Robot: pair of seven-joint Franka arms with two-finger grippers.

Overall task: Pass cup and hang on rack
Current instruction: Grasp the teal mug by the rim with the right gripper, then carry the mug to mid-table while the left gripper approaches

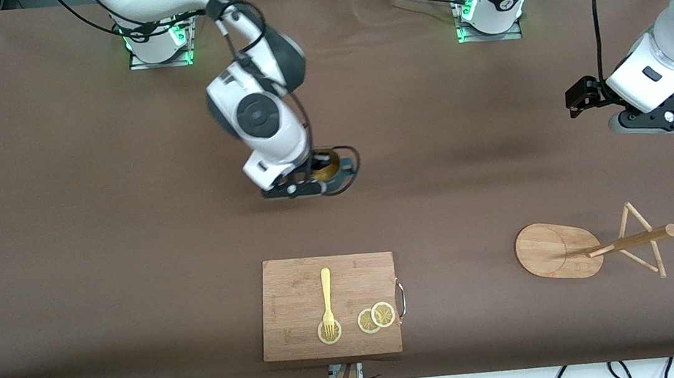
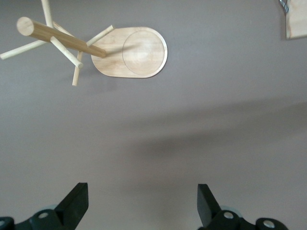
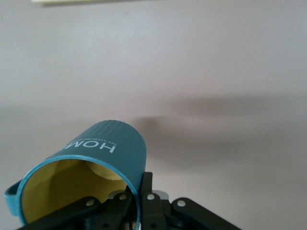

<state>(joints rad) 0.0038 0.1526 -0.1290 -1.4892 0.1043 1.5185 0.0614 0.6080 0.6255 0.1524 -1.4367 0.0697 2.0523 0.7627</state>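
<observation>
Next, I let go of the cup, now held tilted over the table's middle, with my right gripper on the bare table point(image 1: 390, 149) between my grippers, in line with the board's handle.
The cup point(image 1: 334, 165) is a dark teal ribbed mug with a yellow inside and a loop handle. My right gripper point(image 1: 305, 185) is shut on the cup's rim and holds it over the middle of the table. In the right wrist view the cup point(image 3: 103, 155) lies tilted with one finger inside the wall and one outside; the right gripper point(image 3: 139, 196) pinches the rim. The rack point(image 1: 606, 244) is a bamboo mug tree toward the left arm's end of the table. It also shows in the left wrist view point(image 2: 91, 48). My left gripper point(image 2: 143, 201) is open and empty, up in the air point(image 1: 664, 117) over the table near the rack.
A bamboo cutting board point(image 1: 302, 330) with a metal handle lies near the table's front edge. It carries a yellow fork point(image 1: 327, 299) and lemon slices point(image 1: 376, 317). Cables hang below the table's front edge.
</observation>
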